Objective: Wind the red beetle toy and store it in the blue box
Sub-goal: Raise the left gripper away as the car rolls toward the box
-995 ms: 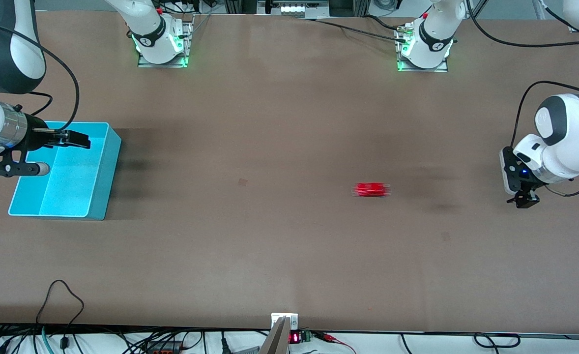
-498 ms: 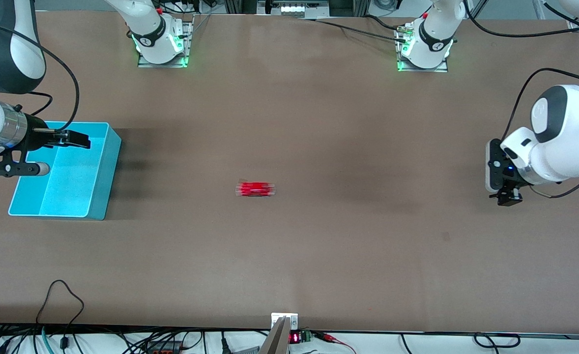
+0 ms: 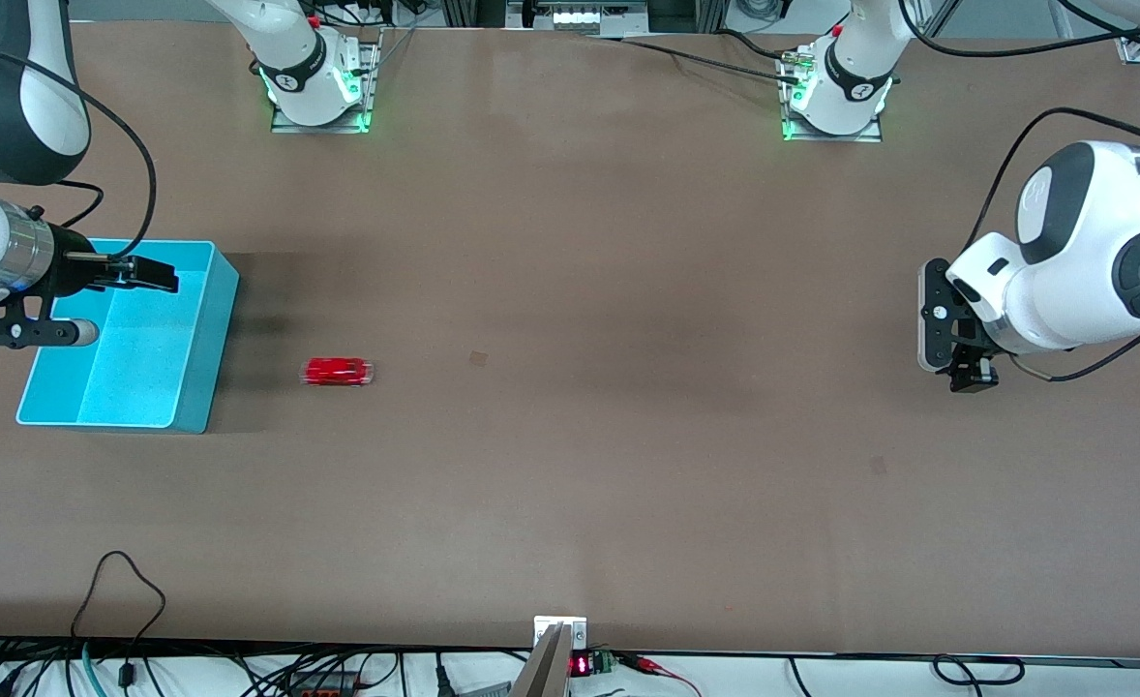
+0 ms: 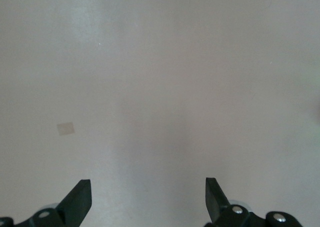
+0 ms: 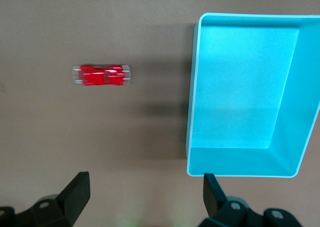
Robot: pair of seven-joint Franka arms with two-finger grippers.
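Note:
My right gripper is to go next to the red beetle toy beside the blue box and close across the middle of its long sides (image 3: 340, 372) (image 5: 103, 75).
The red beetle toy (image 3: 336, 372) is on the bare table, a short gap from the blue box (image 3: 204, 360) on the side toward the left arm's end. It is slightly blurred. In the right wrist view the toy (image 5: 102, 75) lies beside the box's wall (image 5: 191, 102), and the box is empty. My right gripper (image 3: 149, 276) hangs over the box, open and empty; its jaws (image 5: 145, 179) are spread wide. My left gripper (image 3: 969, 376) is open and empty above the table at the left arm's end; it sees only bare table (image 4: 148, 187).
A small tape patch (image 3: 478, 358) lies mid-table and shows in the left wrist view (image 4: 65, 128). Another faint mark (image 3: 878, 466) sits nearer the front camera. Cables (image 3: 125, 590) trail along the table's front edge.
The toy has rolled across the table from the left arm's end to just beside the blue box. The left gripper has shifted a little toward the table's middle. The right arm has not moved.

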